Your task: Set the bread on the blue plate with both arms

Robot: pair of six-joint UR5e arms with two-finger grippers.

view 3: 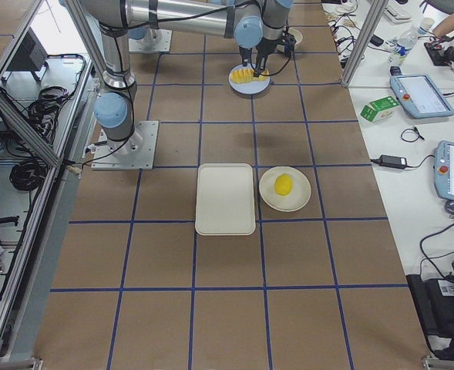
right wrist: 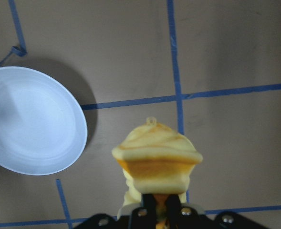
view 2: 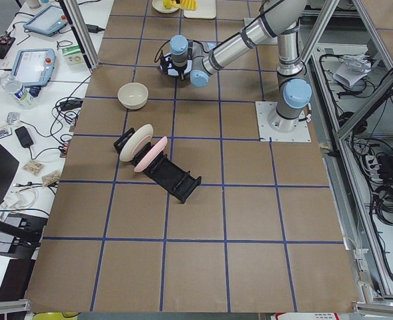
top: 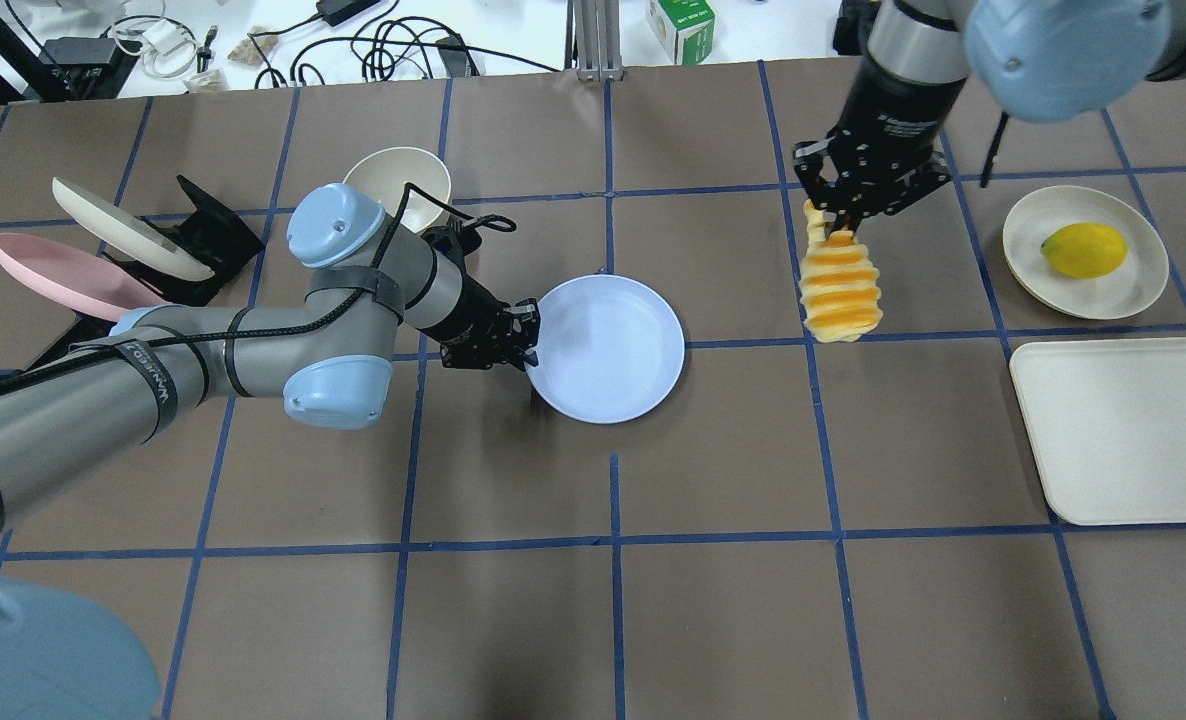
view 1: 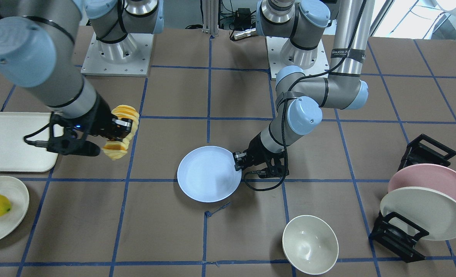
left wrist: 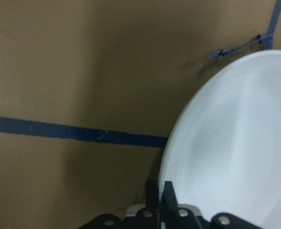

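Note:
My right gripper has the bread. It will let go of the bread on the middle of the empty blue plate (view 1: 213, 172) (right wrist: 28, 123).
The blue plate (top: 608, 350) lies near the table's middle and is empty. My left gripper (top: 525, 335) is shut on its rim on the robot's left side. The left wrist view shows the two fingers (left wrist: 169, 193) pinched on the plate's edge (left wrist: 235, 143). My right gripper (top: 841, 228) is shut on one end of the bread (top: 839, 295) and holds it in the air, hanging down, well to the right of the plate. The front view shows the bread (view 1: 127, 112) in the right gripper (view 1: 122, 129) and the plate (view 1: 208, 179) apart from it. The right wrist view shows the bread (right wrist: 157, 157) and the plate (right wrist: 33, 121).
A cream tray (top: 1133, 430) lies at the right. Behind it a lemon (top: 1083, 250) sits on a cream plate (top: 1143, 290). A cream bowl (top: 398, 180) stands behind the left arm. A black rack (top: 208, 235) at far left holds a pink plate (top: 63, 270) and a cream plate (top: 113, 225).

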